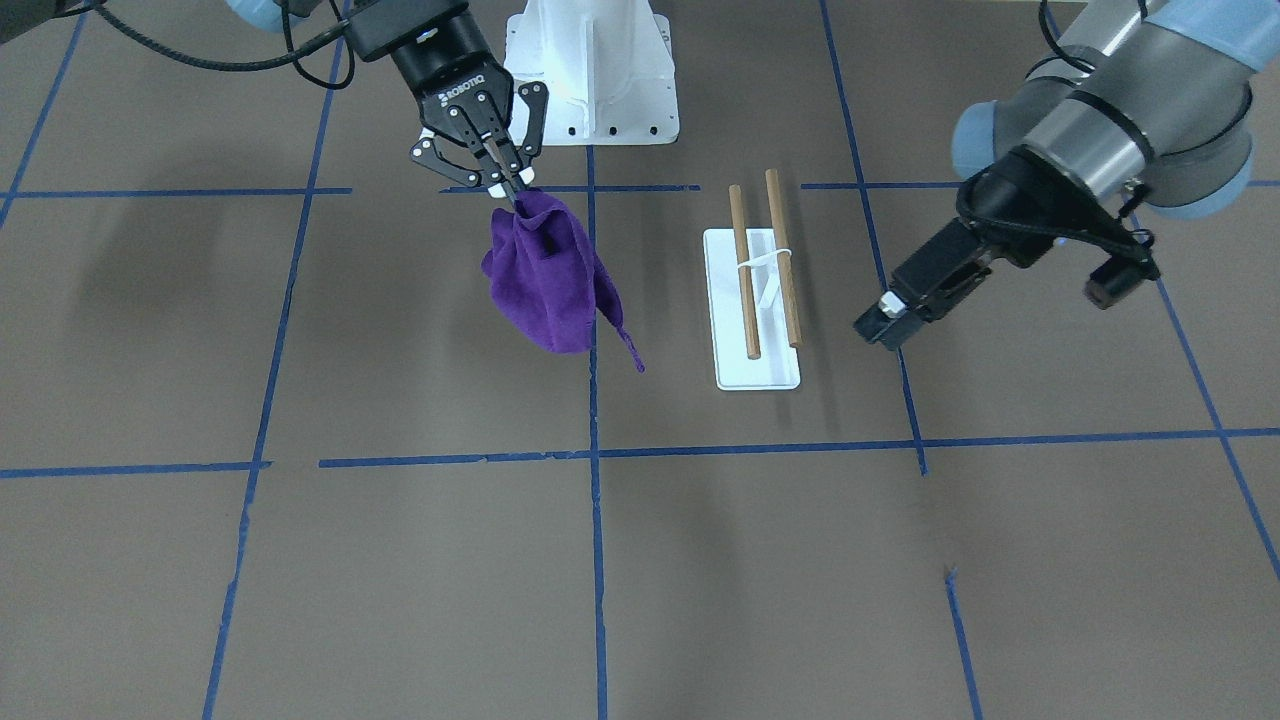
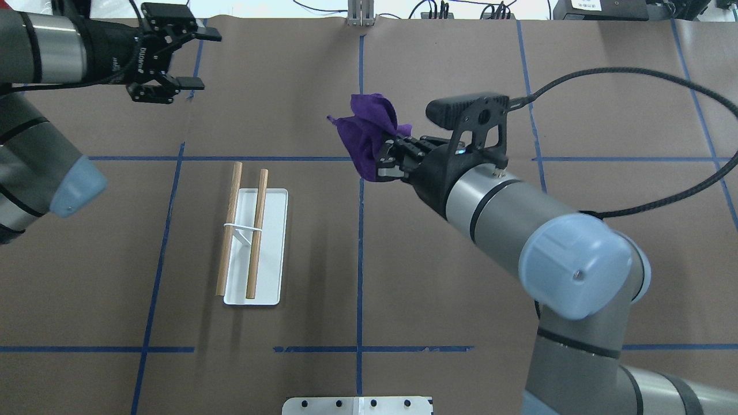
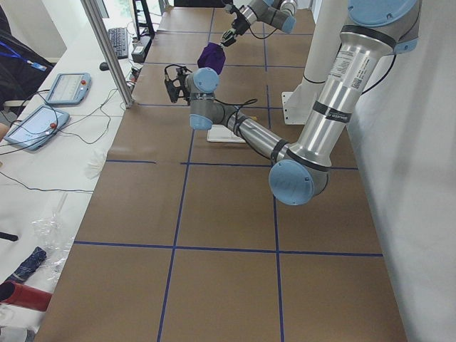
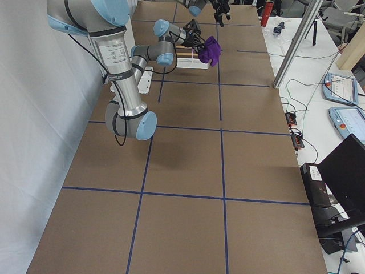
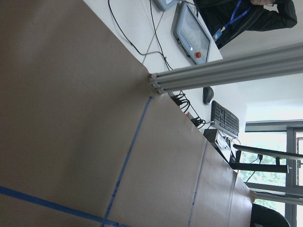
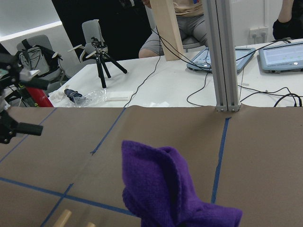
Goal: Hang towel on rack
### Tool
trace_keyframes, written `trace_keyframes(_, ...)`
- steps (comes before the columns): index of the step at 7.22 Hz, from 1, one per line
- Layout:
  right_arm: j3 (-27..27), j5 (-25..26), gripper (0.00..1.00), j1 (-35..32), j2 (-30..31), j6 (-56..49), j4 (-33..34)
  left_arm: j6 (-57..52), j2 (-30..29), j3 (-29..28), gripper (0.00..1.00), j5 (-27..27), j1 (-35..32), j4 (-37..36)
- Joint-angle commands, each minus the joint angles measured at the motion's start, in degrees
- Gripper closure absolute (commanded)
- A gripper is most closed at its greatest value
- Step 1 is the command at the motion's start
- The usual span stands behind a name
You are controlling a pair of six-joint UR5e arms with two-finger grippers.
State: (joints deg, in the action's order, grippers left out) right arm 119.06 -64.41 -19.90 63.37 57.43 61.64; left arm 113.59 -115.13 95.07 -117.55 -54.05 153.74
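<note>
My left gripper needs to close on the purple towel's edge (image 1: 601,290) facing the rack, just above the towel's thin hanging strap.
My right gripper (image 2: 381,157) is shut on a crumpled purple towel (image 2: 366,129) and holds it up off the table, right of the rack. In the front view the towel (image 1: 545,275) hangs from the gripper (image 1: 513,193). It fills the bottom of the right wrist view (image 6: 161,189). The rack (image 2: 256,248) stands on the table, with a flat white base and two brown wooden rods (image 2: 257,230); it also shows in the front view (image 1: 757,300). My left gripper (image 2: 198,59) is open and empty, raised beyond the rack's far left.
The white robot pedestal (image 1: 590,70) stands at the table's robot side. An aluminium post (image 6: 222,52), tablets and cables lie past the far edge. Blue tape lines (image 2: 360,242) cross the brown table.
</note>
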Motion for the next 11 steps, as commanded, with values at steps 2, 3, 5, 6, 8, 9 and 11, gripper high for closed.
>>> trace_keyframes(2,-0.1,5.7,1.00,5.0,-0.6,-3.6,0.1,2.2,-4.9,-0.1,0.02,0.5,4.6,-3.6)
trace_keyframes(3,-0.1,5.7,1.00,5.0,-1.5,-5.9,0.2,2.2,-6.6,-0.4,0.02,0.6,5.8,-4.5)
trace_keyframes(5,-0.2,5.7,1.00,5.0,-1.8,-6.1,0.2,2.1,-8.5,-0.6,0.02,0.7,7.2,-6.9)
trace_keyframes(6,-0.4,5.7,1.00,4.9,-2.4,-6.1,0.2,1.6,-8.5,-0.7,0.02,0.7,7.8,-6.9)
trace_keyframes(8,-0.5,5.7,1.00,4.4,-2.5,-6.1,0.2,1.6,-9.0,-0.6,0.02,0.7,9.1,-6.9)
trace_keyframes(9,-0.5,5.7,1.00,4.4,-2.5,-6.1,0.2,1.6,-9.1,-0.6,0.02,0.7,9.7,-7.0)
trace_keyframes(11,-0.5,5.7,1.00,4.3,-2.5,-6.1,0.2,1.6,-9.1,-0.6,0.03,0.7,10.5,-7.0)
